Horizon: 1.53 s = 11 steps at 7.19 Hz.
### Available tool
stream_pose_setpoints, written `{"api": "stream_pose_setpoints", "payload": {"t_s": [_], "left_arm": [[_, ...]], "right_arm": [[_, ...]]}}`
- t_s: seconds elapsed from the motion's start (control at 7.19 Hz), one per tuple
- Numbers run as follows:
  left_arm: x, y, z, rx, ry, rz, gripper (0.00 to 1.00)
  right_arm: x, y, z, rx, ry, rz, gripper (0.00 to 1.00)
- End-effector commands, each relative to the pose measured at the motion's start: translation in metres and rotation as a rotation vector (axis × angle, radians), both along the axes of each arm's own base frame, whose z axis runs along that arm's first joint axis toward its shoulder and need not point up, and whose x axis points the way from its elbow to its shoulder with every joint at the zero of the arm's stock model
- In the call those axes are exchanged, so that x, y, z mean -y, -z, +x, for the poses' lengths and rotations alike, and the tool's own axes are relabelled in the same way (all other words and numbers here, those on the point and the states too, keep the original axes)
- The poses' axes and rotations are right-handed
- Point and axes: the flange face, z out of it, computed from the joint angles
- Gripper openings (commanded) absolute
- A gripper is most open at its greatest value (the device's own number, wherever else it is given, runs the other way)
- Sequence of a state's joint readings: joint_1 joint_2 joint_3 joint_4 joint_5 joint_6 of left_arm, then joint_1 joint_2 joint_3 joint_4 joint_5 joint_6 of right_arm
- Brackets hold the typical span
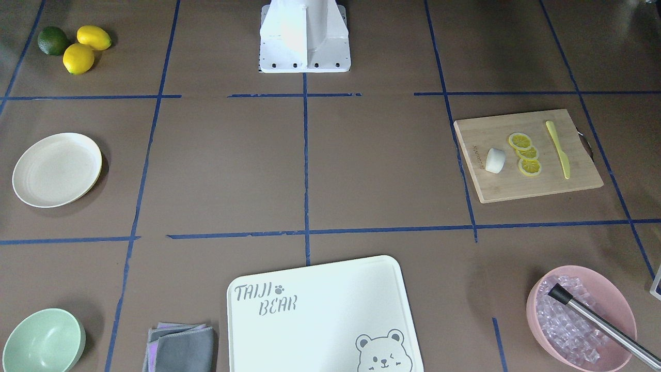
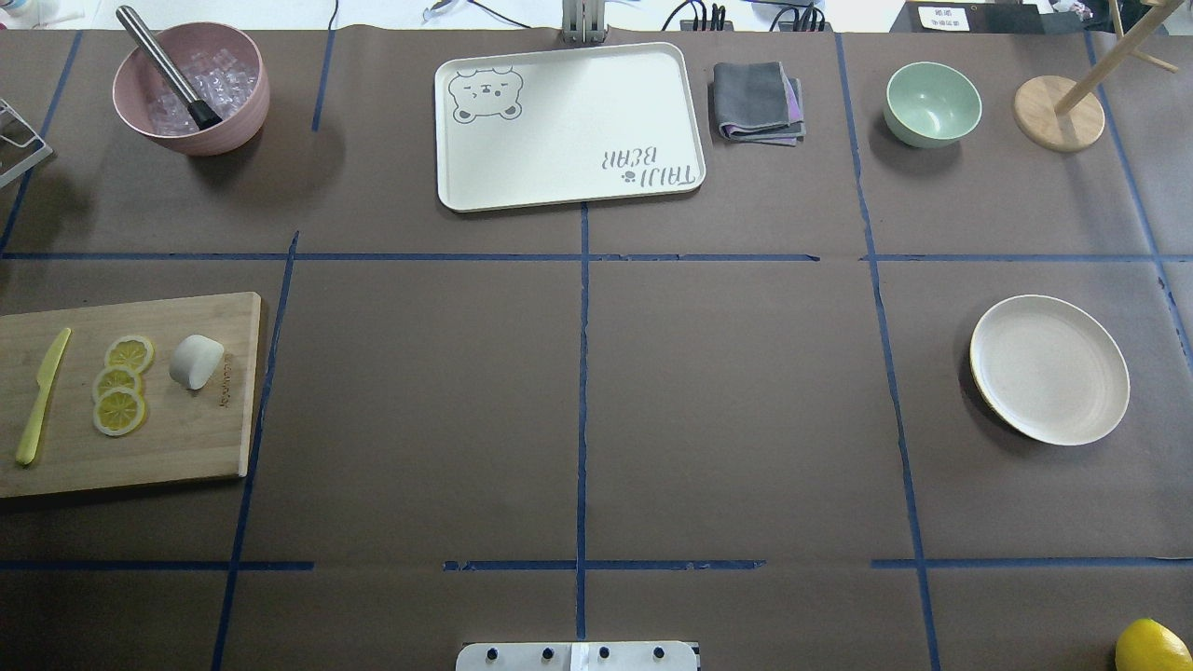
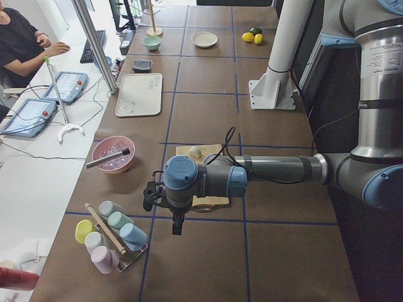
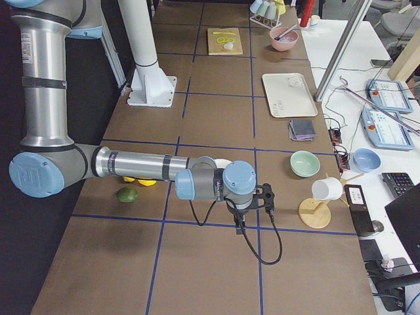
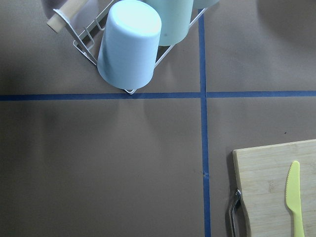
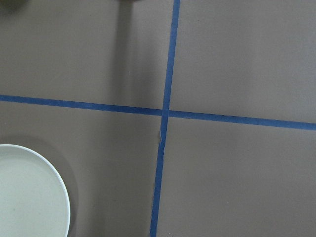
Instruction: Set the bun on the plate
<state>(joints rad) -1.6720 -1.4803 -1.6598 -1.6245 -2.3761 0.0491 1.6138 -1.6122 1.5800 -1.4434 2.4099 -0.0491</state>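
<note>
I need to next move my right gripper to the cream plate and grab the plate's outer rim (image 1: 16, 164) (image 6: 69, 217), on the side farthest from the wooden cutting board.
The bun (image 2: 196, 361), a small white lump, lies on the wooden cutting board (image 2: 186, 438) beside three lemon slices (image 2: 119, 382) and a yellow knife (image 2: 39, 396), at the table's left side. The same bun (image 1: 494, 160) shows in the front-facing view. The cream plate (image 2: 1049, 369) sits empty on the right side, and its rim (image 6: 29, 192) shows in the right wrist view. My left gripper (image 3: 180, 214) hangs over the table's left end, near the board and short of the bun. My right gripper (image 4: 269, 199) hovers beyond the plate at the right end. I cannot tell whether either is open or shut.
A pink bowl (image 2: 191, 89) of ice holds a metal tool. The bear-printed board (image 2: 569, 126), a grey cloth (image 2: 757, 101) and a green bowl (image 2: 932, 102) line the far edge. A cup rack (image 3: 110, 236) stands near the left gripper. Lemons and a lime (image 1: 77, 46) lie near the plate.
</note>
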Motion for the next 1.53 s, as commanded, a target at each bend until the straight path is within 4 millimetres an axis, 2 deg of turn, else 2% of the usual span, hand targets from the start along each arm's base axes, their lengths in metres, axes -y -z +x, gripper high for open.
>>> {"api": "stream_pose_setpoints", "payload": {"t_s": [0.0,0.42,0.56,0.97,1.25,1.39], "left_arm": [[0.000,-0.001,0.000,0.000,0.000,-0.002,1.00],[-0.002,-0.002,0.000,-0.002,0.000,-0.004,1.00],[-0.002,-0.002,0.001,-0.005,0.000,-0.004,1.00],[0.000,0.010,0.000,-0.002,-0.001,0.023,1.00],[0.000,0.009,0.001,-0.002,-0.003,0.021,1.00],[0.000,0.009,0.001,-0.002,-0.003,0.021,1.00]], "right_arm": [[0.005,0.003,0.001,-0.006,0.000,0.005,1.00],[0.002,0.000,0.000,-0.007,-0.003,-0.002,1.00],[0.002,0.002,-0.006,-0.004,-0.014,-0.021,1.00],[0.012,0.046,-0.079,0.015,-0.056,-0.141,1.00],[-0.014,0.038,-0.122,0.025,-0.138,-0.088,1.00],[-0.027,0.036,-0.155,0.050,-0.151,-0.096,1.00]]}}
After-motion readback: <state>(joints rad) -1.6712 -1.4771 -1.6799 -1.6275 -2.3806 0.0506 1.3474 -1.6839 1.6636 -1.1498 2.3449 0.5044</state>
